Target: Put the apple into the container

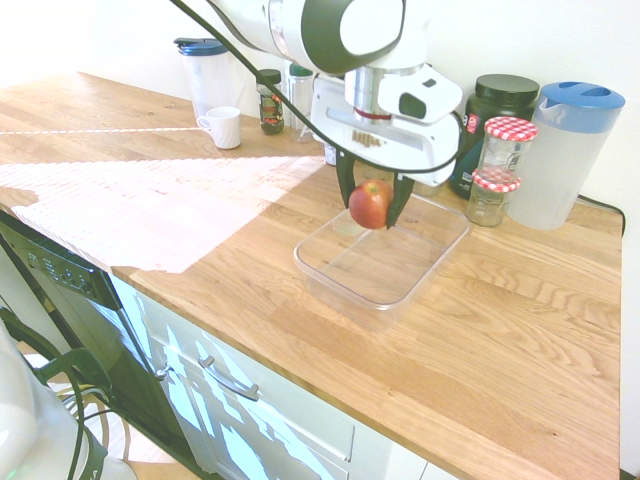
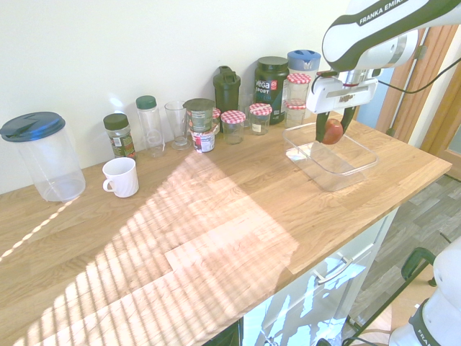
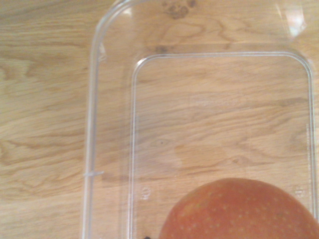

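The robot's gripper should release the red apple near the middle of the clear plastic container's bottom (image 1: 388,243) (image 3: 229,160).
My gripper (image 1: 372,203) is shut on the red apple (image 1: 370,203), holding it in the air a little above the clear plastic container (image 1: 330,280). That shallow tub sits empty on the wooden counter, directly beneath the fruit. From the other side, the apple (image 2: 332,131) hangs between the dark fingers of the gripper (image 2: 333,131) over the far end of the container (image 2: 356,169). The wrist view looks straight down into the container (image 3: 92,124), with the apple (image 3: 239,211) filling the lower part of the picture.
Two checked-lid jars (image 1: 500,165), a dark supplement tub (image 1: 495,115) and a blue-lidded jug (image 1: 570,150) stand just behind the container. A white mug (image 1: 223,127), spice jars and another jug (image 1: 205,70) line the wall farther along. The counter's front edge (image 1: 300,350) runs near the container.
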Controlling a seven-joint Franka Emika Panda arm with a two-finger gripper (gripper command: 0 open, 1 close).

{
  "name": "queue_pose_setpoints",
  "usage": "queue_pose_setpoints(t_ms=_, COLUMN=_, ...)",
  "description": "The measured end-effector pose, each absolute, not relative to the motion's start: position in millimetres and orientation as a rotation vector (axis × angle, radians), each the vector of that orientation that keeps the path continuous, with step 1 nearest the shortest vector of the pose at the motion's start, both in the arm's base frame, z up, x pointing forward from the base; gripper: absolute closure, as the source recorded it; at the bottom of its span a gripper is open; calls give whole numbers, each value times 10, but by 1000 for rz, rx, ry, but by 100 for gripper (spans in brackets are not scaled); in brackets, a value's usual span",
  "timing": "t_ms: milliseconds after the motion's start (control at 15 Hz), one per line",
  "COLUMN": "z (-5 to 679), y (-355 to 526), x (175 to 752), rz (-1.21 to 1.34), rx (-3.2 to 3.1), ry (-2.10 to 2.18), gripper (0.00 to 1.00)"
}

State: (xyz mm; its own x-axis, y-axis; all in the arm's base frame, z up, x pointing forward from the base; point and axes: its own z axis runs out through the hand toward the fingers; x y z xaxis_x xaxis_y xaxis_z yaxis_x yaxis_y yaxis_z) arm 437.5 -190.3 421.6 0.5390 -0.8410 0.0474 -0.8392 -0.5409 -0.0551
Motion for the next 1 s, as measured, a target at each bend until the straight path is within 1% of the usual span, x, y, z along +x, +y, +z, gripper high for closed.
queue_pose_setpoints(t_ms=267, z=3861, y=-2051, x=4483, rz=-109, rx=-2730, ry=1529, gripper=100)
queue_pose_setpoints(t_ms=467, z=3727, y=-2054, x=4573, rz=-90, rx=-2738, ry=1537, gripper=100)
queue_pose_setpoints(t_ms=533, z=3689, y=-2039, x=4613, rz=-87, rx=-2745, ry=1540, gripper=0)
queue_pose_setpoints(t_ms=800, z=3514, y=-1965, x=4810, rz=-82, rx=-2755, ry=1561, gripper=0)
queue_pose_setpoints(t_ms=1000, z=3531, y=-1920, x=4924, rz=-102, rx=-2757, ry=1560, gripper=0)
